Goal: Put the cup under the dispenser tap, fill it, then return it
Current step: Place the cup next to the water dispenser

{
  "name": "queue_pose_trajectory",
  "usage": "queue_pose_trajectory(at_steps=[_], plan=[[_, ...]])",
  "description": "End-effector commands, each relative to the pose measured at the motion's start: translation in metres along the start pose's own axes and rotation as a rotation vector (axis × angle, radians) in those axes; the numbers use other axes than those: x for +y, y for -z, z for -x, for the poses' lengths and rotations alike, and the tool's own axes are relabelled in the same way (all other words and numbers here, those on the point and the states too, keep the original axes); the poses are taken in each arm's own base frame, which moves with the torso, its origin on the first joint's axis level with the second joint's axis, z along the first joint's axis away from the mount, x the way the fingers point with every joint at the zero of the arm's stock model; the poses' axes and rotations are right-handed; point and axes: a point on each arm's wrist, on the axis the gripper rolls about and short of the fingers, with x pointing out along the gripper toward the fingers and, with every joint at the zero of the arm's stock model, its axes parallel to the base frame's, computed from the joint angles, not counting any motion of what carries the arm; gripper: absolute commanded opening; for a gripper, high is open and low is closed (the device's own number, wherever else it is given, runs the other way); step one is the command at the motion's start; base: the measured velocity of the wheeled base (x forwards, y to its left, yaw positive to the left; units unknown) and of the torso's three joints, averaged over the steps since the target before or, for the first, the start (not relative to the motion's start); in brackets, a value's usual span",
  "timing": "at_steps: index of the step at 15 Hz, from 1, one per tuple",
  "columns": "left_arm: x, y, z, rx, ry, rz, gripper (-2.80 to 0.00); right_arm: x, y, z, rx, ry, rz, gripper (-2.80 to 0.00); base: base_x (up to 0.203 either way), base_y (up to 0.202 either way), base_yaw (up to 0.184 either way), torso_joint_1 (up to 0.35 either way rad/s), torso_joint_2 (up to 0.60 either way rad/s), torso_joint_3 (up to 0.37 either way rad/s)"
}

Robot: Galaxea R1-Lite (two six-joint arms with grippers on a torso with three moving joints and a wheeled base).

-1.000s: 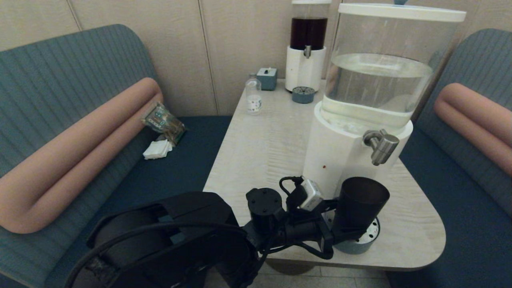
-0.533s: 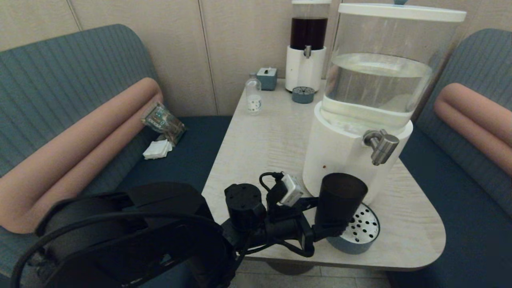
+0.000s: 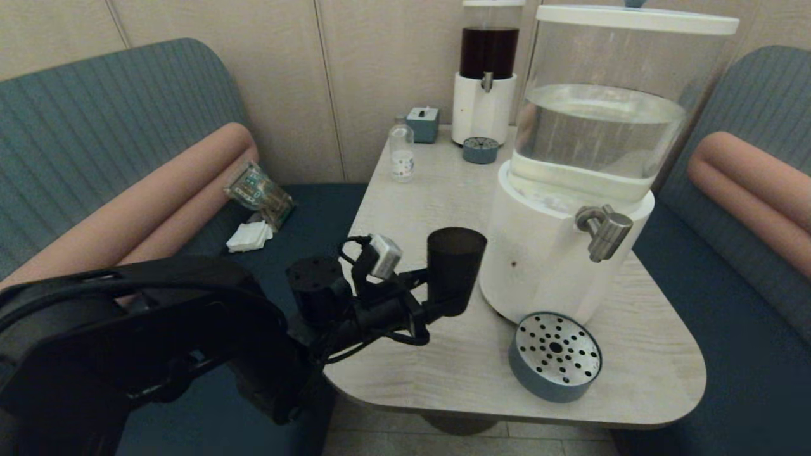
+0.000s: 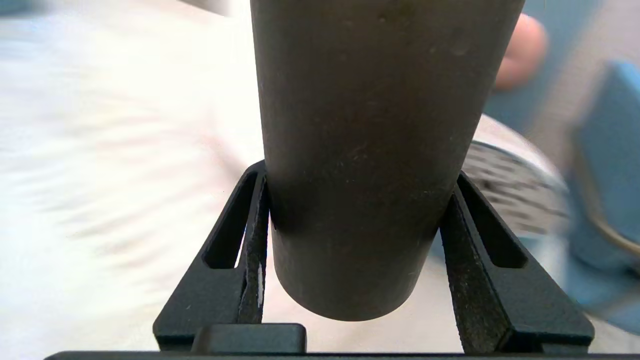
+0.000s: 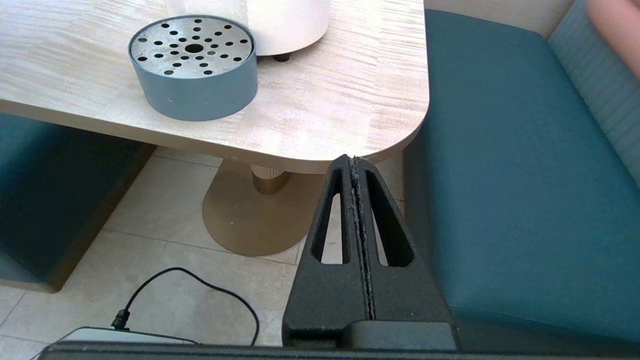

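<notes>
The black cup, now held upright beside the big dispenser, will be released by my left gripper on the table edge (image 3: 370, 259) that is nearest the bench with the napkins.
The black cup (image 3: 455, 269) is held upright by my left gripper (image 3: 443, 305), just left of the big dispenser's white base (image 3: 538, 253) and over the table (image 3: 418, 215). In the left wrist view the fingers (image 4: 255, 220) press both sides of the cup (image 4: 370, 125) near its bottom. The brushed-steel dispenser tap (image 3: 605, 232) juts out to the right of the cup, with the grey perforated drip tray (image 3: 555, 356) standing bare below it. My right gripper (image 5: 354, 160) is shut on nothing, parked below the table's front edge, near the drip tray (image 5: 193, 65).
At the far end of the table stand a dark-liquid dispenser (image 3: 486, 76), a small drip tray (image 3: 480, 150), a small clear bottle (image 3: 401, 152) and a blue box (image 3: 422, 123). Padded benches flank the table; a packet (image 3: 258, 190) and napkins lie on the left one.
My left gripper has carried the cup from over the drip tray under the tap leftward and farther back, to beside the dispenser base. The drip tray now shows uncovered.
</notes>
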Motion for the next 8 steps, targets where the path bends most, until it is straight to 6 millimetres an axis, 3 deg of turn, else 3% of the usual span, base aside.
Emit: queue_pose_trajectory(at_steps=[1, 8], plan=[[0.032, -0.006, 0.011, -0.034, -0.076, -0.022, -2.8, 0.0, 0.0, 0.0, -0.001, -0.001, 0.0, -2.8, 0.0, 0.0, 0.0, 0.0, 0.0, 0.0], [0.103, 0.009, 0.019, -0.097, -0.254, -0.052, -2.8, 0.0, 0.0, 0.0, -0.001, -0.001, 0.0, -2.8, 0.0, 0.0, 0.0, 0.0, 0.0, 0.0]])
